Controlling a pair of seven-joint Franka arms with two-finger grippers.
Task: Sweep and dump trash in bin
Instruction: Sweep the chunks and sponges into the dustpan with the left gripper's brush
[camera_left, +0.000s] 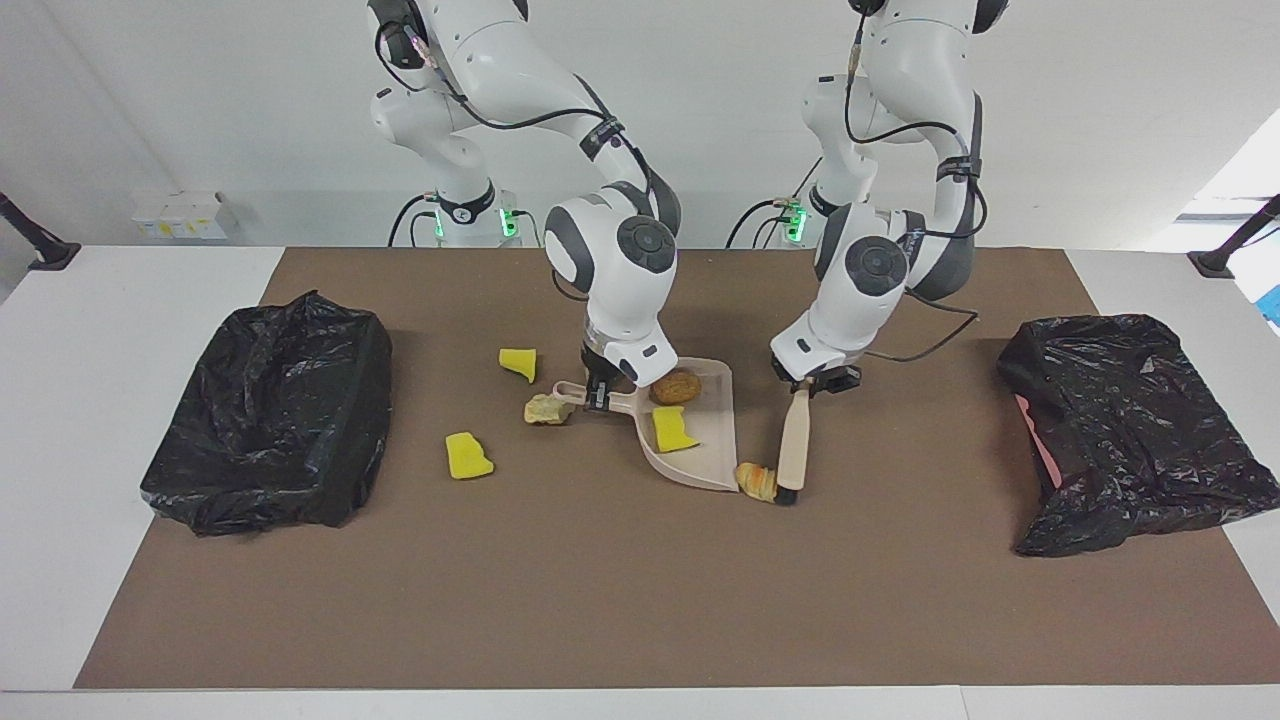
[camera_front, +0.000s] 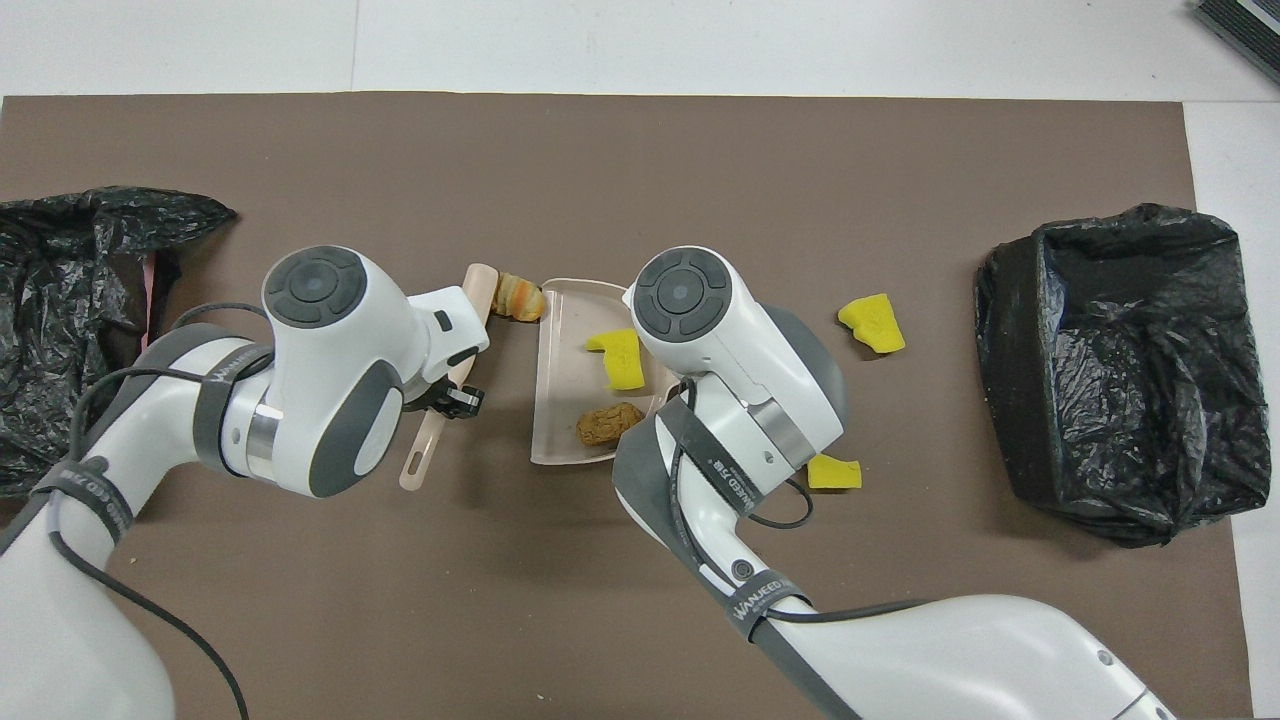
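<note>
Next, I should sweep the orange-striped piece into the dustpan, and only then set the brush down with my left gripper on the bare mat (camera_front: 608, 588) between my arms, closer to me than the dustpan. The brush's bristles are now at the pan's opening, with that piece still outside it.
My right gripper (camera_left: 598, 394) is shut on the handle of the beige dustpan (camera_left: 714, 442), which lies flat on the mat. A yellow sponge chunk (camera_left: 672, 430) and a brown bread piece (camera_left: 677, 387) lie in the dustpan (camera_front: 560, 390). My left gripper (camera_left: 806, 384) is shut on the brush (camera_left: 795, 440), whose bristles rest on the mat against a croissant-like scrap (camera_left: 757, 481) at the pan's mouth. Loose trash lies toward the right arm's end: a beige lump (camera_left: 547, 409) and two yellow chunks (camera_left: 520, 362) (camera_left: 467, 456). The overhead view hides the lump and the right gripper.
A black-bagged bin (camera_left: 265, 410) stands at the right arm's end of the brown mat. A crumpled black bag (camera_left: 1130, 430) with a pink edge lies at the left arm's end.
</note>
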